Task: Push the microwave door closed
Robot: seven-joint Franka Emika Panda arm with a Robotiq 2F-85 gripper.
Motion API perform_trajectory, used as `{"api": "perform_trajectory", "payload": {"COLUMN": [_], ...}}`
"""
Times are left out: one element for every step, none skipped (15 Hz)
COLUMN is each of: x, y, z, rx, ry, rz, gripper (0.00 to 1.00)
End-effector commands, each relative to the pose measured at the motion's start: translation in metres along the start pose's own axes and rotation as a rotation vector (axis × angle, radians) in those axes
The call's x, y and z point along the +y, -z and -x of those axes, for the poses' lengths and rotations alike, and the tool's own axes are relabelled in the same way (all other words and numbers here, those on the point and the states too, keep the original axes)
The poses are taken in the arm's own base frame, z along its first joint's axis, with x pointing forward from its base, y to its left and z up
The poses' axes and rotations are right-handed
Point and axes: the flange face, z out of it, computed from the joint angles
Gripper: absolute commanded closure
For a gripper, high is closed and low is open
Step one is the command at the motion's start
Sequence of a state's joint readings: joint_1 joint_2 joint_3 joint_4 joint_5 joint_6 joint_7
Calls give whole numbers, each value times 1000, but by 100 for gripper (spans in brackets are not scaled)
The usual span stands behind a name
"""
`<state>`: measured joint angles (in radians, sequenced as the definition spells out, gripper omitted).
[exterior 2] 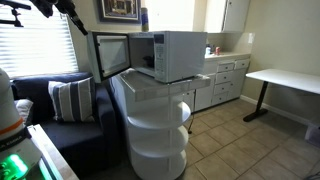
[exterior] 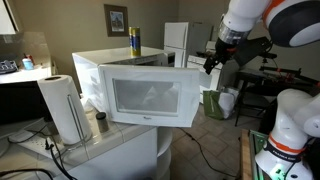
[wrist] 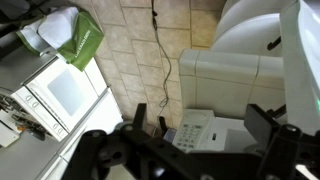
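The robot's gripper will next close, move to the microwave door's outer edge [exterior: 195,82], just below its top corner, and push there.
The white microwave [exterior: 125,60] stands on a round white cabinet [exterior 2: 155,125]. The microwave door [exterior: 150,97], a white panel with a greyish window, is swung wide open; in an exterior view it shows as a light panel with a dark rim [exterior 2: 108,55] out to the left of the oven. My gripper [exterior: 213,58] hangs beside and slightly above the door's outer edge, not touching it, and also shows in the other exterior view [exterior 2: 76,22]. In the wrist view my gripper [wrist: 200,125] is open and empty, with a keypad panel [wrist: 195,130] showing between the fingers.
A paper towel roll [exterior: 65,108] and a small jar [exterior: 101,122] stand by the door. A yellow and blue can [exterior: 134,42] is on top of the microwave. A green bag [exterior: 214,103] sits on the floor. A sofa [exterior 2: 60,100] and a white desk [exterior 2: 285,80] flank the cabinet.
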<state>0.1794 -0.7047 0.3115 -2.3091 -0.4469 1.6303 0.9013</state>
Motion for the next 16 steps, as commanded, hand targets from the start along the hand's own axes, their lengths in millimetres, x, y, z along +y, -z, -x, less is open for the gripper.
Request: {"api": "perform_trajectory", "payload": {"x": [22,28,34,40,45,49,51,50,47,40,33,21,11,2,-8,-15], "y": [-1,-1,-1,0,0,0,0,0,0,1,2,2,4,3,2,2], "z": [17,20,23,25,27,27,28,29,31,34,36,41,45,47,49,50], "rx": [-111,-135,-158,-176,-187,-197,-199,-203,-212,-217,-226,-231,-239,-244,-229,-221], "ry": [9,11,13,14,18,22,22,22,27,30,33,39,51,54,54,50], "rz": [-6,-16,-29,-46,-73,-102,-138,-183,-227,-283,-343,-381,-438,-474,-508,-532], "gripper": [0,0,0,0,0,0,0,0,0,0,0,0,0,0,0,0]}}
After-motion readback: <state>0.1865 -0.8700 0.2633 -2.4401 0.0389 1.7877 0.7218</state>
